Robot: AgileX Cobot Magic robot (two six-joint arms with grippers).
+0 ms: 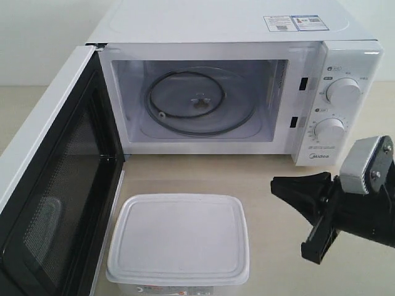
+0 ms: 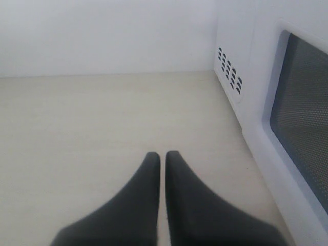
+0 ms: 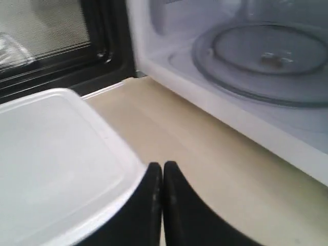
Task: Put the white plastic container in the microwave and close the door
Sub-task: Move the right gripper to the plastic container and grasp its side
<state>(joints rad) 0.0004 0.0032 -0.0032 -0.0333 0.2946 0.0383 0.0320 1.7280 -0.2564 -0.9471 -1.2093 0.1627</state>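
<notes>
My right gripper is to go next to the near edge (image 1: 188,281) of the white plastic container's lid, above the red-and-white label, and close there.
The white plastic container (image 1: 179,237) (image 3: 56,159), lid on, stands on the table in front of the microwave (image 1: 228,24), with a red-and-white label on its near side. The door (image 1: 62,185) (image 3: 51,41) is swung wide open to the left, baring the glass turntable (image 1: 200,102) (image 3: 266,56). My right gripper (image 1: 278,185) (image 3: 163,166) hovers to the right of the container, shut and empty, its tips pointing left toward the box. My left gripper (image 2: 162,156) is shut with nothing in it, over bare table outside the open door (image 2: 302,118); the exterior view does not show it.
Two round knobs (image 1: 343,92) sit on the microwave's right panel. Vent holes (image 2: 230,72) mark the microwave's side wall near my left gripper. The beige table (image 1: 271,246) lies between the container and the right arm.
</notes>
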